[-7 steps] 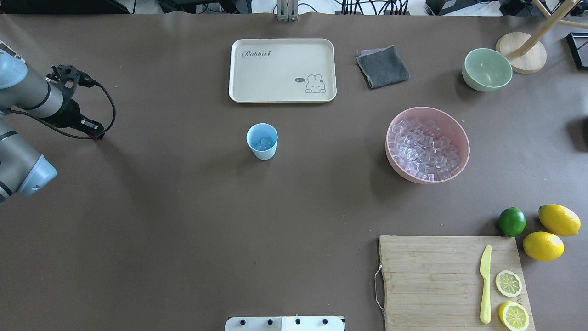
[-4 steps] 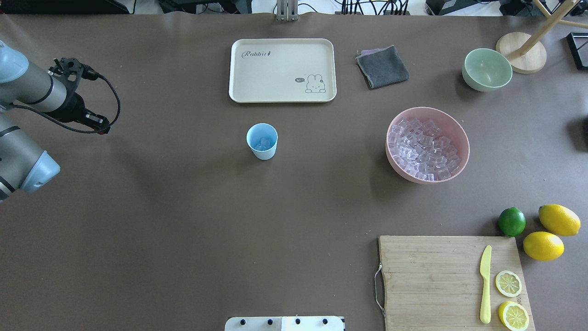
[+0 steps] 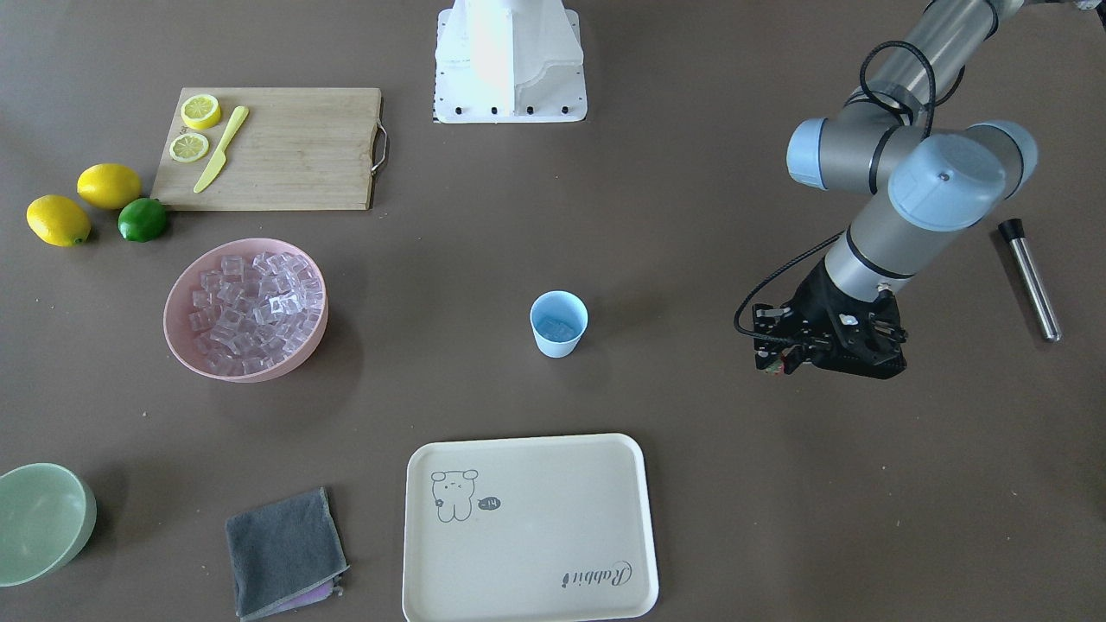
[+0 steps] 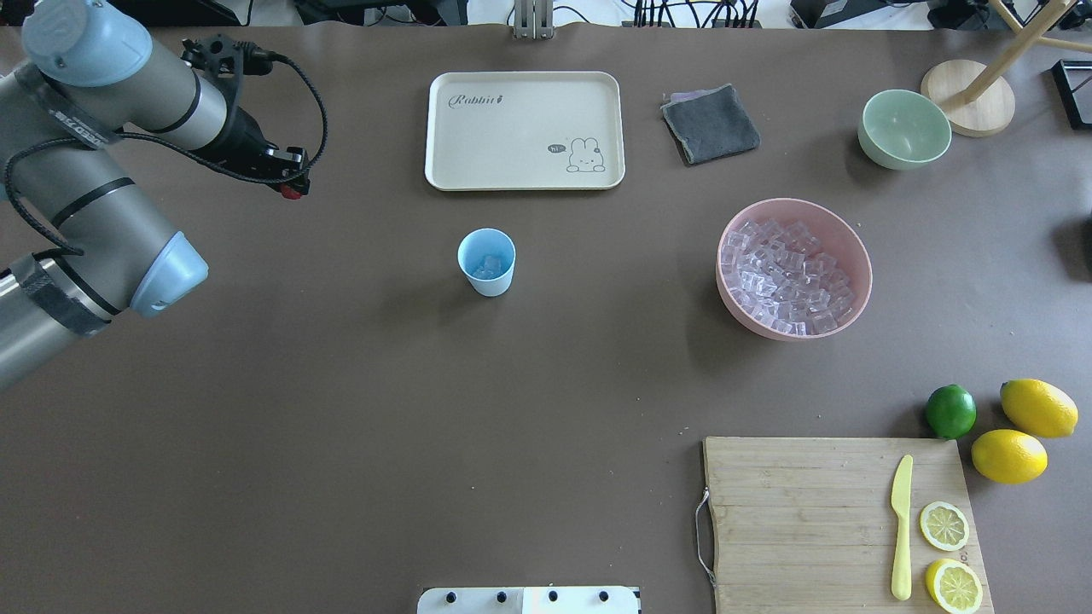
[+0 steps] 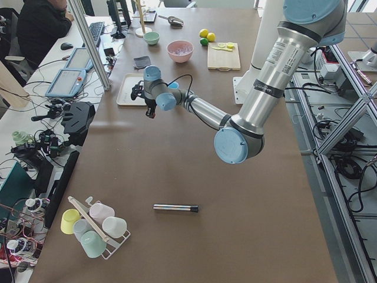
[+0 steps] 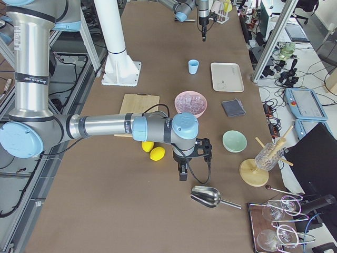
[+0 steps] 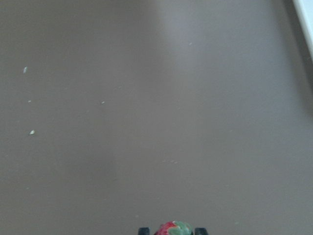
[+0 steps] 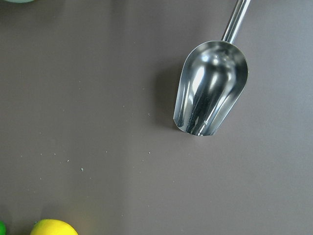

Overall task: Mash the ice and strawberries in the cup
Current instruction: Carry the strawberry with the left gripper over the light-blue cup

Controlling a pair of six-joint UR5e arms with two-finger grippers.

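Observation:
The robot's left gripper should release the red strawberry on the ice cubes inside the light blue cup (image 3: 551,321). The strawberry is now held above bare table.
The light blue cup (image 4: 487,262) stands upright mid-table with a few ice cubes (image 4: 488,268) inside; it also shows in the front view (image 3: 558,324). More ice (image 4: 787,277) fills the pink bowl (image 4: 749,322). My left gripper (image 4: 293,189) hangs above bare table left of the cup and the tray, shut on the red strawberry (image 7: 174,228) with its green top, seen between the fingertips in the left wrist view. My right gripper (image 6: 182,174) shows only in the exterior right view, near the lemons; I cannot tell if it is open or shut.
A cream tray (image 4: 525,130) lies beyond the cup. A grey cloth (image 4: 711,124), pale green bowl (image 4: 904,128), cutting board (image 4: 840,520) with knife and lemon slices, lime (image 4: 950,411) and lemons sit at the right. A metal rod (image 3: 1030,281) and a metal scoop (image 8: 210,88) lie near the table ends.
My left arm has swung right and farther from the robot, carrying the strawberry nearer to the tray and cup. Nothing else has moved.

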